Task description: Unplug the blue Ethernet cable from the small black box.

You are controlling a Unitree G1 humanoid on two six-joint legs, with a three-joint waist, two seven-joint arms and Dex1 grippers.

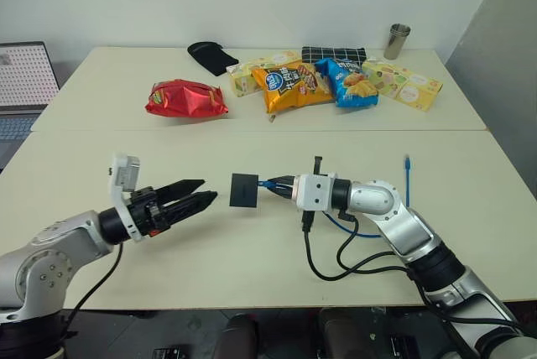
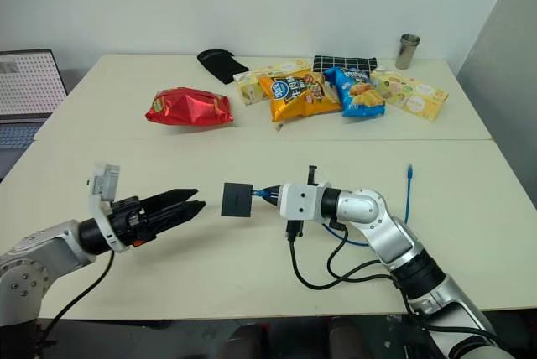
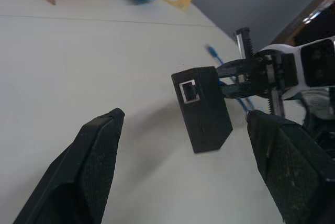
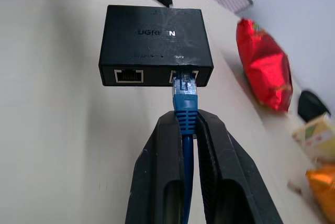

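My right gripper needs to turn from the blue plug's sides, where my fingers are now, and take the plug's top and bottom (image 4: pixel 186 101) once my left gripper holds the box.
The small black box (image 1: pixel 244 190) hangs just above the near table, carried by the blue Ethernet cable (image 4: pixel 186 103) plugged into one of its three ports. My right gripper (image 1: pixel 285 184) is shut on the cable right behind the plug, fingers (image 4: pixel 157 150) pinching it from both sides. The cable's remainder loops under my right arm, and its free plug end (image 1: pixel 408 160) lies on the table. My left gripper (image 1: pixel 197 192) is open, level, pointing at the box from the left with a small gap. In the left wrist view the box (image 3: pixel 201 106) sits between its fingertips (image 3: pixel 112 122).
On the far table lie a red snack bag (image 1: pixel 186 98), an orange bag (image 1: pixel 292 86), a blue bag (image 1: pixel 351 82), two yellow cartons (image 1: pixel 403 82), a black glove (image 1: pixel 211 57), a checked pouch (image 1: pixel 333 54) and a metal cup (image 1: pixel 397 40). A laptop (image 1: pixel 23 82) stands far left. Black arm cables (image 1: pixel 336 262) loop below my right wrist.
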